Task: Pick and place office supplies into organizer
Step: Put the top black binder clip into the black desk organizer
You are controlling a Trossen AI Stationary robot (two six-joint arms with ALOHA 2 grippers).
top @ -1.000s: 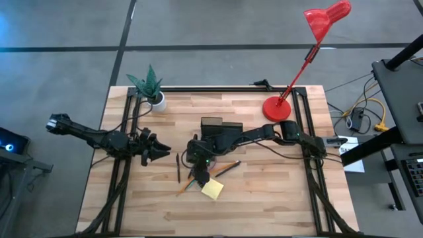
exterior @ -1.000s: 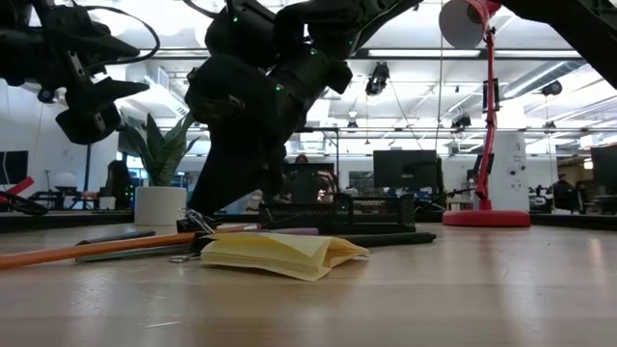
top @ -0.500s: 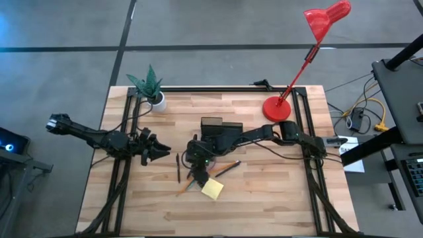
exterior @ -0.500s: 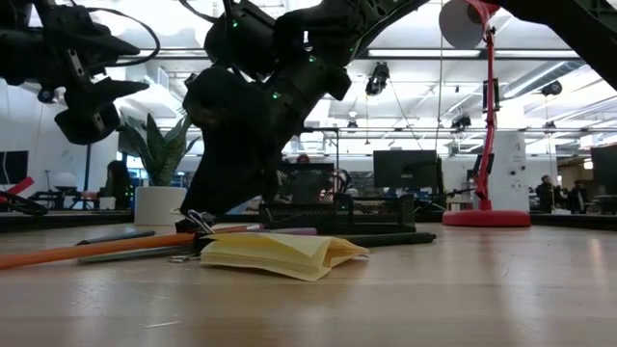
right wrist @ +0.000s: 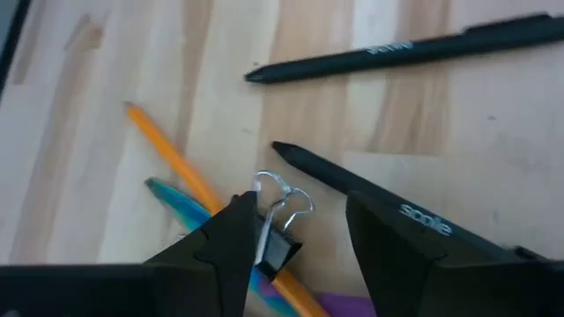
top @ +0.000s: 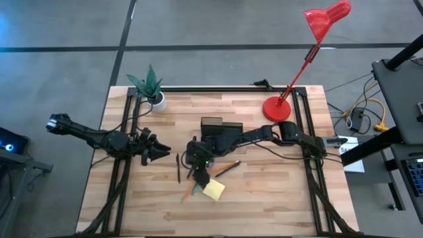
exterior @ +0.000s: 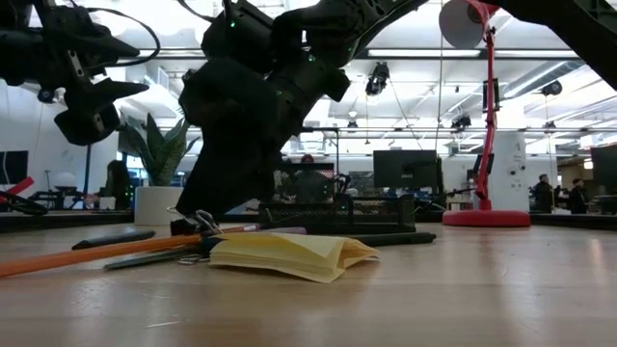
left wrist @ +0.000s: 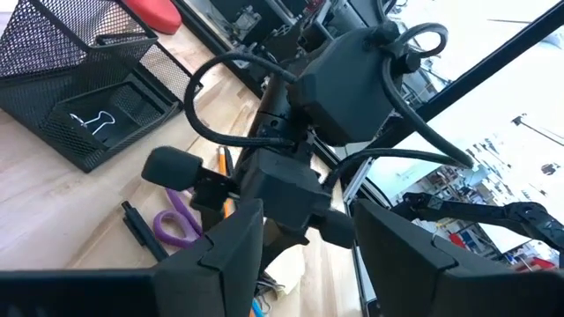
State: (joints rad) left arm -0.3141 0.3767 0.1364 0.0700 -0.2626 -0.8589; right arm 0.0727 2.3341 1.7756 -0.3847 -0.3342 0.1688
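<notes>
The binder clip sits close to one finger of the robot's open right gripper, so the robot should shift that gripper over to center it, then pinch the binder clip's wire handles [right wrist: 284,197].
The black mesh organizer [top: 215,125] stands mid-table with a binder clip [left wrist: 88,119] in its low tray. In front of it lie dark pens [top: 178,167] [right wrist: 397,48], an orange pencil [right wrist: 172,158], purple-handled scissors [left wrist: 176,224] with teal blades, and a yellow sticky-note pad [top: 213,190]. My right gripper [top: 197,177] points down over this pile, open, with a black binder clip [right wrist: 278,242] lying between its fingertips on the pencil. My left gripper [top: 162,151] hovers open to the pile's left, holding nothing. My right gripper stands open over the black binder clip, one finger [right wrist: 233,242] close beside the clip's body [right wrist: 280,254]. Whether that finger touches the clip, I cannot tell. The clip rests on the pencil and the table, its wire handles [right wrist: 282,198] pointing away from the fingers.
A potted plant [top: 151,89] stands at the far left corner and a red lamp's base [top: 277,108] at the far right. Black frame rails [top: 122,178] run along the table's left and right sides. Bare wood lies near the front edge.
My right gripper has shifted slightly over the pile. The orange pencil and the scissors beside it have slid a little on the table, and the sticky-note pad has moved slightly.
</notes>
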